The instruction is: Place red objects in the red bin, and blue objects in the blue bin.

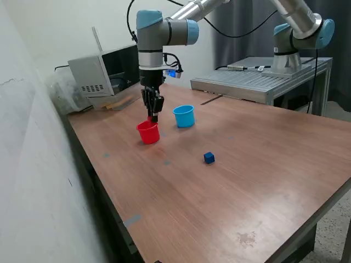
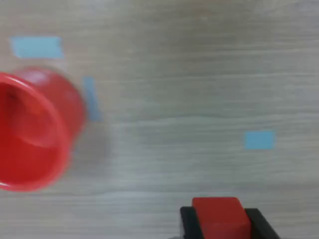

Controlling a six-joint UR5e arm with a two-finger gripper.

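Observation:
Next, my gripper lets go of the small red cube inside the open red cup (image 1: 148, 134) (image 2: 31, 130), near the light blue cup.
My gripper (image 1: 153, 116) is shut on a small red cube (image 2: 220, 216) and holds it in the air beside the red cup (image 1: 148, 132). In the wrist view the cube sits between the two black fingers (image 2: 188, 221), and the red cup (image 2: 31, 130) lies off to the side, open and blurred. The light blue cup (image 1: 184, 116) stands upright on the table just to the exterior view's right of the red cup. One small blue cube (image 1: 209, 158) lies on the table in front of the blue cup. The other red cube and the other blue cube are not in view.
The wooden table (image 1: 236, 186) bears small blue tape marks (image 2: 259, 140). A grey box device (image 1: 104, 71) stands at the back on the exterior view's left. A metal platform (image 1: 258, 82) with my arm's base stands at the back right. A wall runs along the left.

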